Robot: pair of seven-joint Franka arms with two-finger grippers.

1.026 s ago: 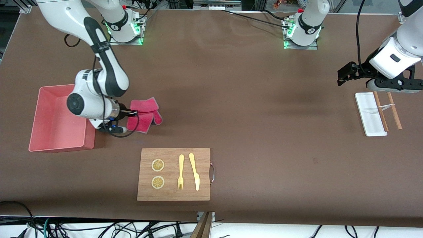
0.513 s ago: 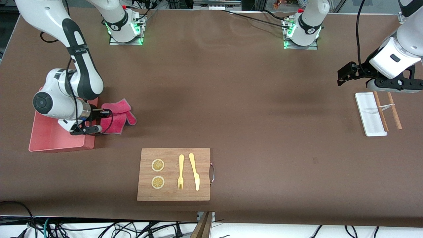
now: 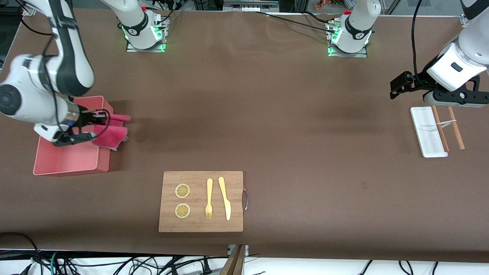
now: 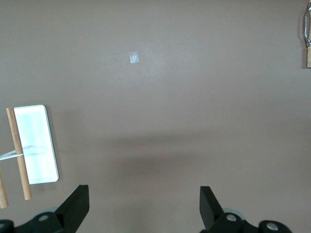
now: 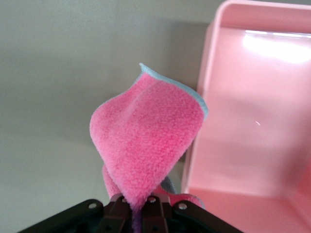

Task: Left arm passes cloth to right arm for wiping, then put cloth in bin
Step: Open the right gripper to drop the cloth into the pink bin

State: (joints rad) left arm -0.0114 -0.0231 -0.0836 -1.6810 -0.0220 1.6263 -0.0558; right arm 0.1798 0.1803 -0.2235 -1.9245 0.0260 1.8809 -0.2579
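The robot's right gripper will release the magenta-pink cloth, now hanging over the bin's wall, inside the salmon-pink bin (image 3: 87,129) (image 5: 238,143), near the side of the bin that faces the middle of the table.
My right gripper (image 3: 100,116) is shut on the magenta-pink cloth (image 3: 112,131), which hangs floppy from it in the air over the wall of the salmon-pink bin (image 3: 65,162) that faces the table's middle. In the right wrist view the cloth (image 5: 148,141) stands pinched between the fingers (image 5: 141,208), with the bin (image 5: 252,121) beside it and nothing inside the part that shows. My left gripper (image 3: 397,86) hangs open and empty at the left arm's end of the table, its fingers (image 4: 75,208) wide apart over bare tabletop.
A wooden board (image 3: 201,201) with two lemon slices, a fork and a knife lies near the front edge. A flat white tray (image 3: 428,131) and two wooden sticks (image 3: 456,133) lie under the left arm; the tray (image 4: 36,145) also shows in the left wrist view.
The right arm has carried the cloth from the open tabletop toward the right arm's end, up to the bin's wall. The left arm has not moved.
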